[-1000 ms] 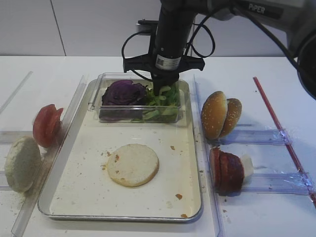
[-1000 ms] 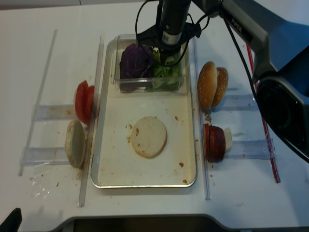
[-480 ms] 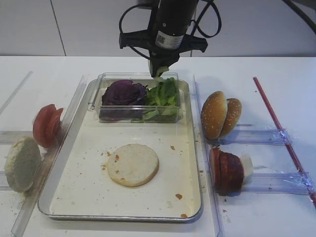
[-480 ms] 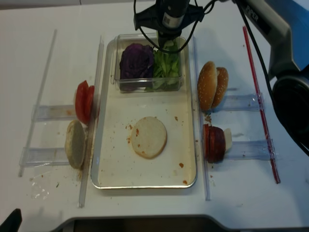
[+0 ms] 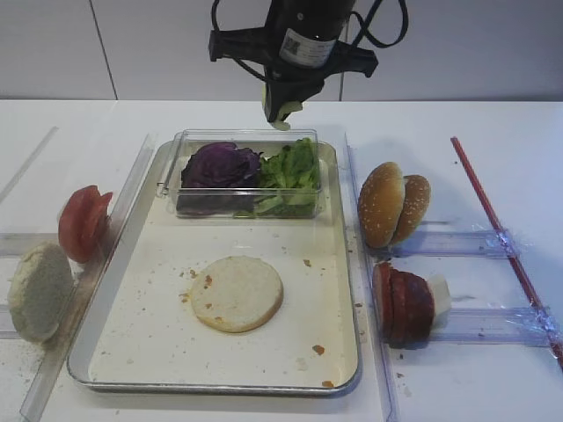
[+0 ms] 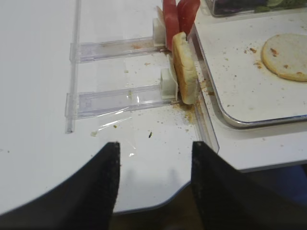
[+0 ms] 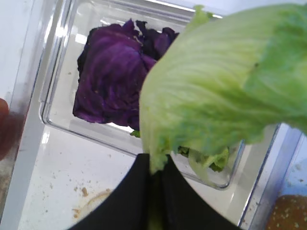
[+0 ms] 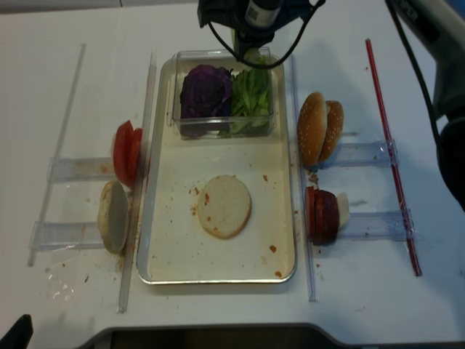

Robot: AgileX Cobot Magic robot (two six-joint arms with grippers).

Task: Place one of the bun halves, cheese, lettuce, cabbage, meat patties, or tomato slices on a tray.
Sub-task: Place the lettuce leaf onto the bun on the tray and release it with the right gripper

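Note:
My right gripper is to bring the lettuce leaf to the tray. It will release the leaf there on top of the flat bun disc (image 8: 233, 206).
My right gripper (image 7: 154, 167) is shut on a light green lettuce leaf (image 7: 220, 91) and holds it in the air above the clear box (image 5: 246, 207) at the tray's far end. Seen from the high view, the right gripper (image 5: 280, 104) has a bit of lettuce (image 5: 281, 120) hanging below it. More lettuce (image 5: 290, 176) and purple cabbage (image 5: 220, 165) lie in the box. A flat bun disc (image 5: 236, 293) rests on the tray (image 5: 149, 334). My left gripper (image 6: 154, 148) is open over the table's near left edge, holding nothing.
Clear plastic racks flank the tray. On the left stand tomato slices (image 5: 84, 221) and a pale bun half (image 5: 37, 290). On the right stand sesame bun domes (image 5: 391, 204), meat patties (image 5: 400, 303) and cheese (image 5: 438, 293). A red strip (image 5: 497, 224) lies far right.
My right gripper has risen out of the clear box with the lettuce leaf pinched in it. Nothing else has moved.

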